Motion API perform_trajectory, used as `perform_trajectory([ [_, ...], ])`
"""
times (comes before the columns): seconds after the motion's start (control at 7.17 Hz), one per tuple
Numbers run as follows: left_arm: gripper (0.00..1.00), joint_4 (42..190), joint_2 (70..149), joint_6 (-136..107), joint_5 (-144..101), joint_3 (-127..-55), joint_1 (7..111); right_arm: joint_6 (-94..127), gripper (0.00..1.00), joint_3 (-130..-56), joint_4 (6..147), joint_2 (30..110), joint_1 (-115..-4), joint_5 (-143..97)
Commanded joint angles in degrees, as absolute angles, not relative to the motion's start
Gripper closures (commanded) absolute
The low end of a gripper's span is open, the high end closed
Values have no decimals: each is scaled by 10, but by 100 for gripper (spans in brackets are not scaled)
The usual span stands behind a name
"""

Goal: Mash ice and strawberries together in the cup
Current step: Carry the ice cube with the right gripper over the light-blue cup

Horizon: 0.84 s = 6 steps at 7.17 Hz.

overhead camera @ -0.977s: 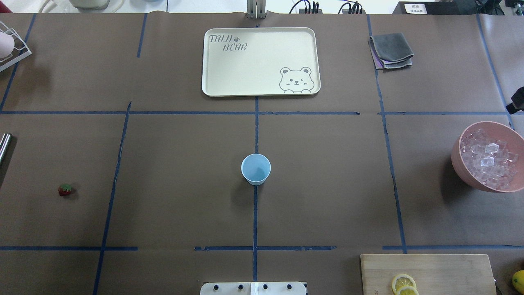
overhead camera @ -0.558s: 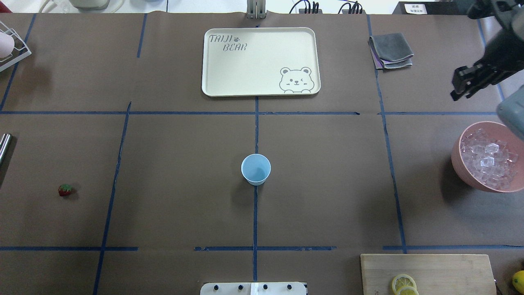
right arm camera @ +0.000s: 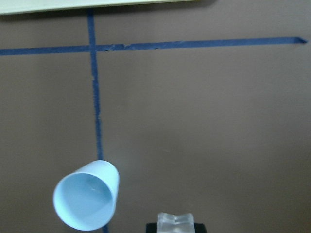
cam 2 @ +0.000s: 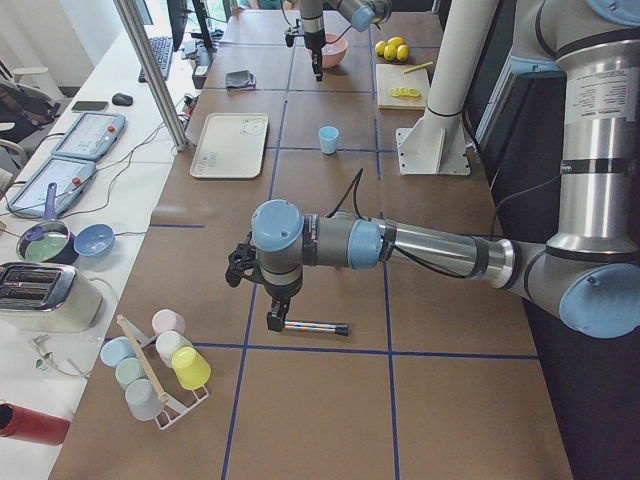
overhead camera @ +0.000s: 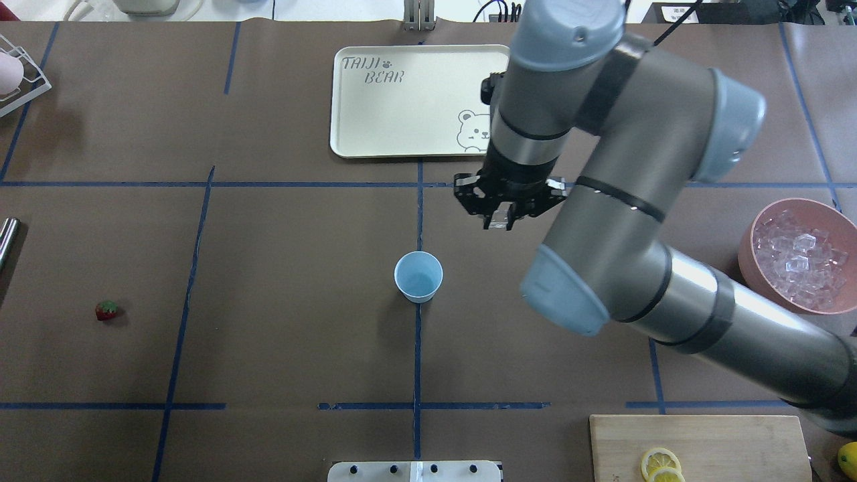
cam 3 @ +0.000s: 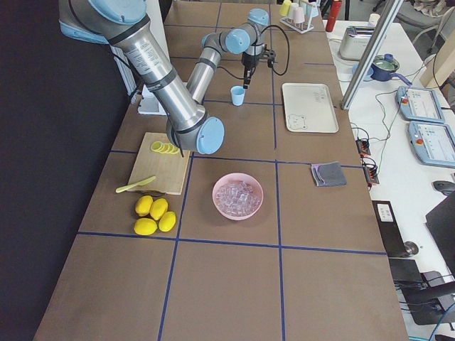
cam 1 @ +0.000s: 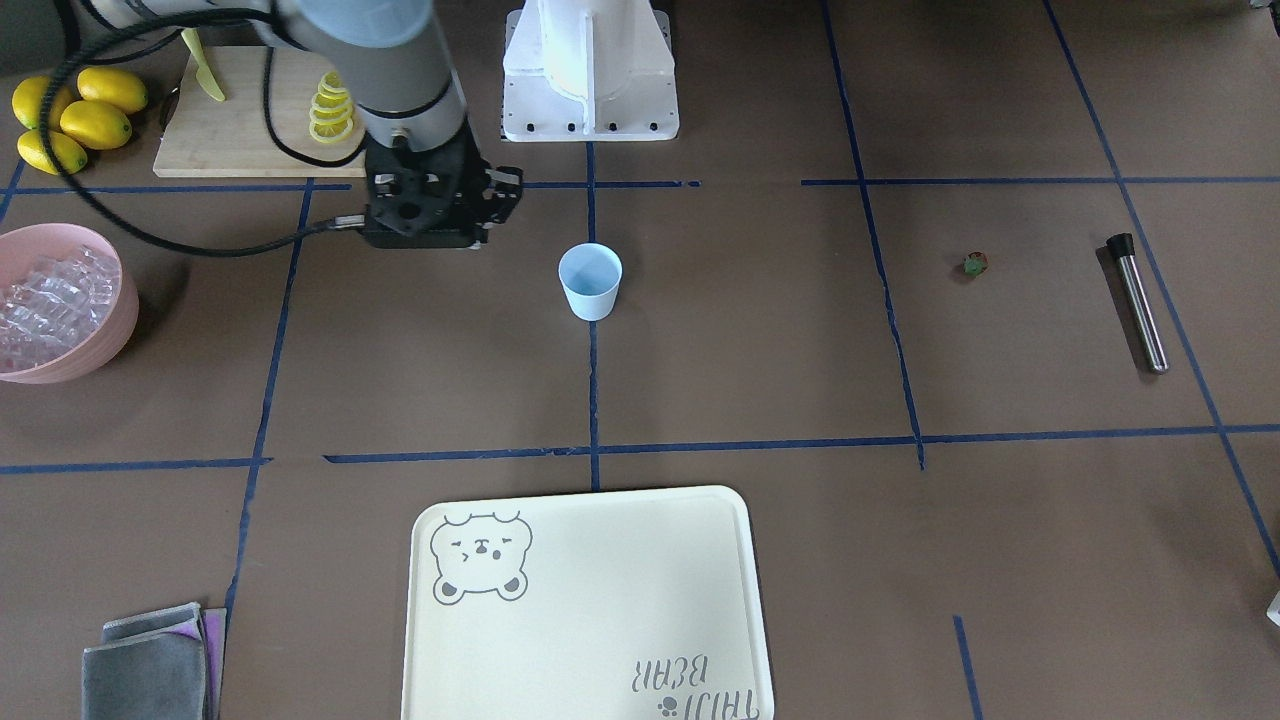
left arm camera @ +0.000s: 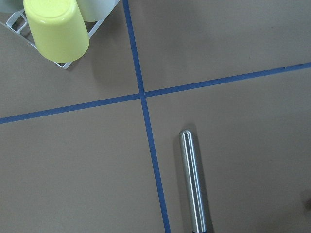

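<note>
My right gripper is to let go of the clear ice cube inside the light-blue cup (cam 1: 589,282) (right arm camera: 87,196) that stands on the blue tape line.
The light-blue cup (overhead camera: 418,276) stands upright at the table's centre on a blue tape line and looks empty in the right wrist view (right arm camera: 87,201). My right gripper (overhead camera: 499,222) hangs above the table, behind and to the right of the cup, shut on a clear ice cube (right arm camera: 175,222). More ice (overhead camera: 800,258) fills the pink bowl (overhead camera: 753,268) at the right edge. The strawberry (overhead camera: 106,310) lies alone far left. My left gripper (cam 2: 277,318) shows only in the exterior left view, over a metal muddler (left arm camera: 194,179); I cannot tell whether it is open or shut.
A cream bear tray (overhead camera: 375,134) lies at the back centre, partly under the right arm. A grey cloth (cam 1: 150,670) is near the tray. A cutting board (overhead camera: 699,445) with lemon slices sits front right, whole lemons (cam 1: 75,120) beside it. A cup rack (cam 2: 160,365) stands far left.
The right arm has swung from the far right edge by the ice bowl to the table's centre, and now hangs just behind and to the right of the cup with an ice cube.
</note>
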State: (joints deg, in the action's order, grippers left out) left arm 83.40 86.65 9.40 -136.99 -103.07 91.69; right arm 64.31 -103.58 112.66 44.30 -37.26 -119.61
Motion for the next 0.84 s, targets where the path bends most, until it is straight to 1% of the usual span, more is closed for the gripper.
perform_trajectory([
  [0.0, 0, 834, 867, 94, -1369, -1027, 917, 718, 100, -939, 1064, 390, -309, -1144],
  [0.42, 0, 834, 867, 94, -1369, -1027, 917, 723, 100, -917, 1063, 391, -291, -1139],
  [0.7, 0, 835, 867, 94, -1369, -1027, 916, 722, 96, -915, 1059, 389, -283, -1128],
])
